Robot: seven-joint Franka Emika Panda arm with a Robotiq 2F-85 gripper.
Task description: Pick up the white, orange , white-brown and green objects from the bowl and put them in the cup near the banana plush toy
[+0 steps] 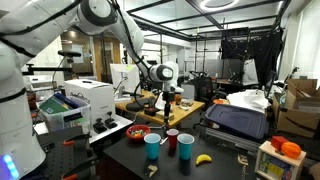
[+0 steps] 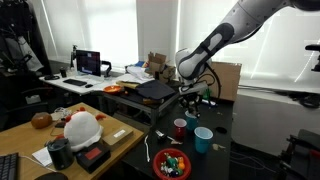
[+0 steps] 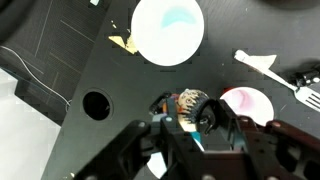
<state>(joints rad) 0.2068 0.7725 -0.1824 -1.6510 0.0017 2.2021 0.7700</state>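
Note:
I need to release the round white-brown object from my gripper inside the blue cup [image 1: 186, 140] [image 3: 182, 142] between the red cup and the banana plush toy.
My gripper [image 3: 190, 118] is shut on a round white-brown object [image 3: 186, 103], held high above the dark table. It shows in both exterior views [image 1: 170, 94] [image 2: 193, 96]. The red bowl [image 1: 138, 132] [image 2: 172, 163] still holds several coloured pieces. Below the gripper stand a red cup [image 1: 172, 137] [image 2: 180, 127] [image 3: 247, 103] and blue cups [image 1: 152, 147] [image 1: 186, 150] [image 2: 203, 139] [image 3: 168, 28]. The yellow banana plush toy [image 1: 203, 158] lies beside one blue cup. A pale blue shape right under the jaws is mostly hidden.
A white fork [image 3: 262, 65] and a small yellow scrap [image 3: 123, 42] lie on the table, which has a round hole [image 3: 96, 104]. A white printer [image 1: 85, 100], a black case [image 1: 238, 122] and a wooden table with clutter [image 2: 70, 135] stand around.

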